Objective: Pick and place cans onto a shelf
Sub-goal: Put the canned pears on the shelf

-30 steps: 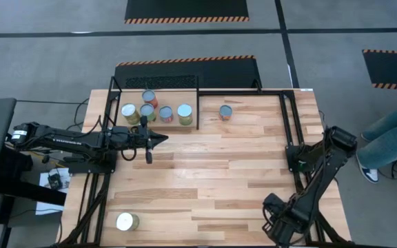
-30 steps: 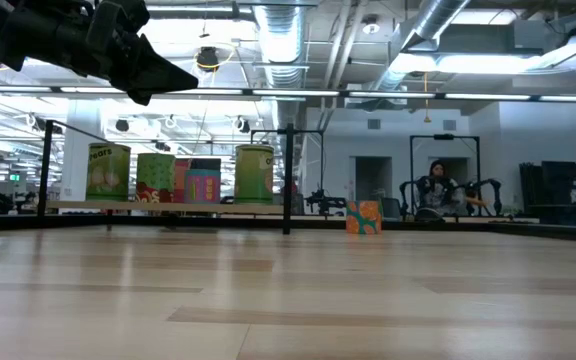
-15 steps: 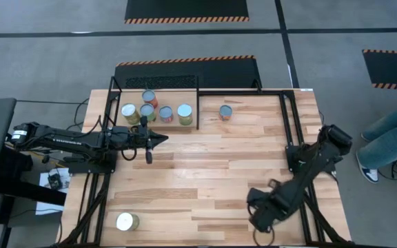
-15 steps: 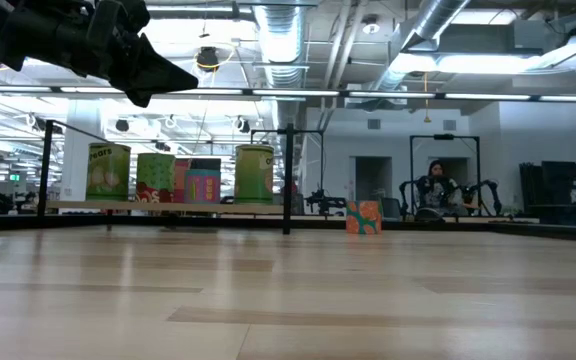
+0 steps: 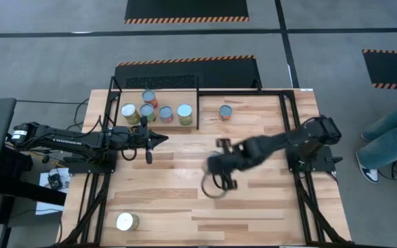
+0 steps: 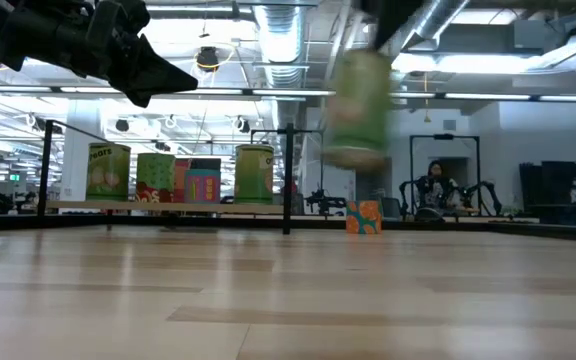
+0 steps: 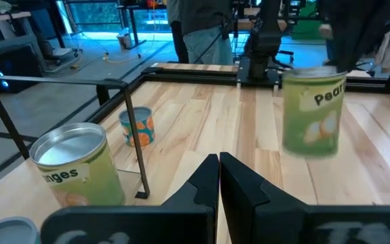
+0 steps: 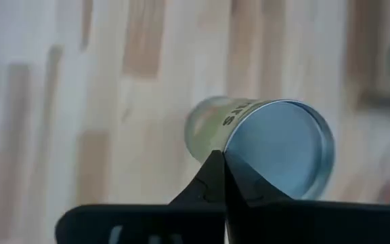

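Note:
The robot's right gripper will release the green-labelled can on the bare wood point(image 5: 176, 156) beside the tip of the left gripper.
A green-labelled can point(image 6: 359, 105) hangs in the air over the middle of the table, also seen in the left wrist view point(image 7: 313, 112). My right gripper point(image 5: 220, 180) is above it, pointing steeply down and shut at its top. Several cans point(image 5: 165, 114) stand on the shelf point(image 5: 198, 103) at the far left. One can point(image 5: 225, 111) stands on the table just right of the shelf. Another can point(image 5: 127, 221) stands upright near the front left corner. My left gripper point(image 5: 163, 139) hovers shut just in front of the shelf. My right gripper meets the can at the rim of its silver top point(image 8: 232, 159), where the two fingertips come together. The fingers come from above, slanting down. The can hangs below them about upright, clear of the table. Blur hides how the rim is caught.
Black rails point(image 5: 291, 138) run along the table's left and right sides. A person's legs point(image 5: 391, 134) show beyond the right edge. Mostly bare wood lies between the shelf and the near edge.
My right gripper has swept from the near right corner toward the table's middle, rising and rolling about its own line. The green can, unseen in the low view before, now hangs there well above the tabletop.

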Robot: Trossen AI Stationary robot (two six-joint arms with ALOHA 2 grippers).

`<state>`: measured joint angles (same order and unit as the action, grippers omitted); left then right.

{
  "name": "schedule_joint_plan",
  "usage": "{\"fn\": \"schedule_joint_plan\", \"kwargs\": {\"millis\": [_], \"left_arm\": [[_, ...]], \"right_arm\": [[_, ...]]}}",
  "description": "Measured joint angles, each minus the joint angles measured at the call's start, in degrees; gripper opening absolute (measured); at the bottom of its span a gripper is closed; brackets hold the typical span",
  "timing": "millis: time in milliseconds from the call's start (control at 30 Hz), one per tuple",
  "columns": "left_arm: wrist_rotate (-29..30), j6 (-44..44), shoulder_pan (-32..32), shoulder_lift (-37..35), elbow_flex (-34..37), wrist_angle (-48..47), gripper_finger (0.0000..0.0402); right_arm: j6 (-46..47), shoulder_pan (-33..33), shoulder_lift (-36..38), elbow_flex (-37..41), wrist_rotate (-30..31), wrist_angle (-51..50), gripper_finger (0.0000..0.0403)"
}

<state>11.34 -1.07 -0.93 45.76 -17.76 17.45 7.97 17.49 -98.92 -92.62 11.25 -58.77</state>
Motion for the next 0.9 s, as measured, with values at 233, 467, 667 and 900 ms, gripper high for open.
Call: {"fn": "schedule_joint_plan", "kwargs": {"millis": [233, 467, 667, 900], "left_arm": [[0.3, 0.5, 0.0, 0.0, 0.0, -1.6, 0.0004], [7.4, -0.1, 0.0, -1.7, 0.0, -6.2, 0.0004], [7.1, -0.8, 0.4, -2.7, -0.1, -6.8, 0.0004], [7.1, -1.2, 1.6, -2.7, -0.1, -7.4, 0.0004]], "right_arm": [[-20.9, -9.7, -3.8, -0.1, -6.2, 14.8, 0.0006], [-31.0, -14.5, -12.5, -1.5, -9.9, 20.7, 0.0006], [-35.5, -15.5, -20.1, -7.5, -9.9, 21.4, 0.0005], [-39.1, -15.5, -25.3, -14.4, -9.9, 21.0, 0.0010]]}}
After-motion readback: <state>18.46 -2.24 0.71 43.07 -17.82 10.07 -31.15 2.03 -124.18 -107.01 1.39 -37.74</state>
